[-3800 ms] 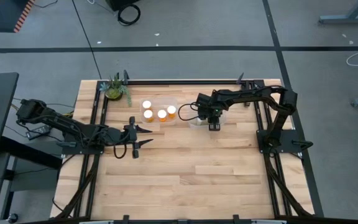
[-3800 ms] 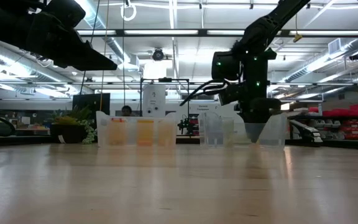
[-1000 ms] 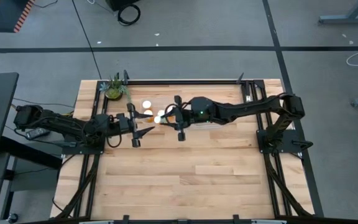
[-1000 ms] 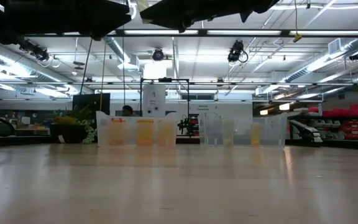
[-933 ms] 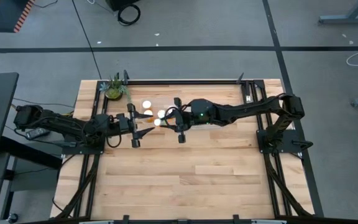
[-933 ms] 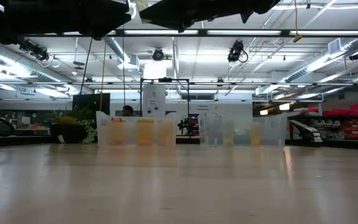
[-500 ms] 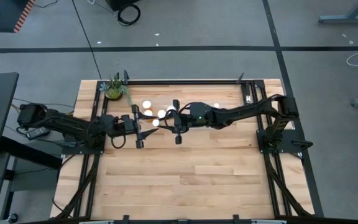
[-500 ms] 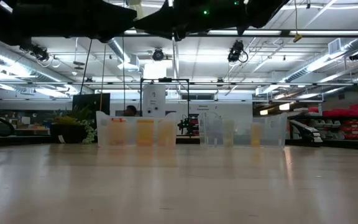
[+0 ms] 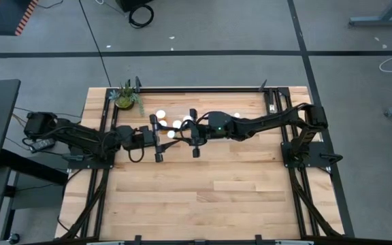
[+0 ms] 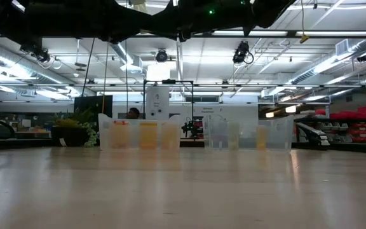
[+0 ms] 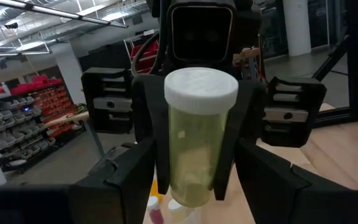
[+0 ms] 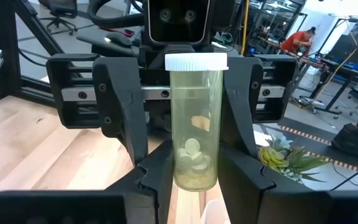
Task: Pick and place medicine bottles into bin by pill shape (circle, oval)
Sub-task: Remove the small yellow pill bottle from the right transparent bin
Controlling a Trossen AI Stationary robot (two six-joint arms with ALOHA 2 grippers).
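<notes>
My left gripper's fingers are beside the lower half of the clear bottle, so I will open that gripper, raise it and grip the bottle just below its white cap (image 11: 199, 122).
A clear bottle with a white cap (image 9: 171, 134) is held in the air between my two grippers, in front of the left bin. It shows upright, with round white pills inside, in the right wrist view (image 12: 194, 130) and in the left wrist view (image 11: 197, 143). My right gripper (image 9: 182, 133) is shut on it. My left gripper (image 9: 162, 138) faces it from the left, open, with a finger (image 11: 123, 180) on either side of the bottle, apart from it. Several white-capped bottles (image 9: 160, 114) stand in the left bin. My right gripper pinches the bottle's side walls (image 11: 194, 162) below the cap between its two fingers (image 11: 229, 130). The fingers come level from the table's right side. The bottle stands upright, cap up, lifted clear of the table.
Two clear bins stand at the table's far side: the left one (image 10: 142, 135) with amber bottles, the right one (image 10: 246, 133) with several bottles (image 9: 236, 116). A small potted plant (image 9: 126, 97) stands at the far left corner. A person in red (image 12: 297, 40) is far off in the room.
My left gripper has gone toward the table's right edge, up to the bottle, and its open fingers now stand on either side of it. My right gripper has lifted the bottle high and carried it toward the left edge, then held it still.
</notes>
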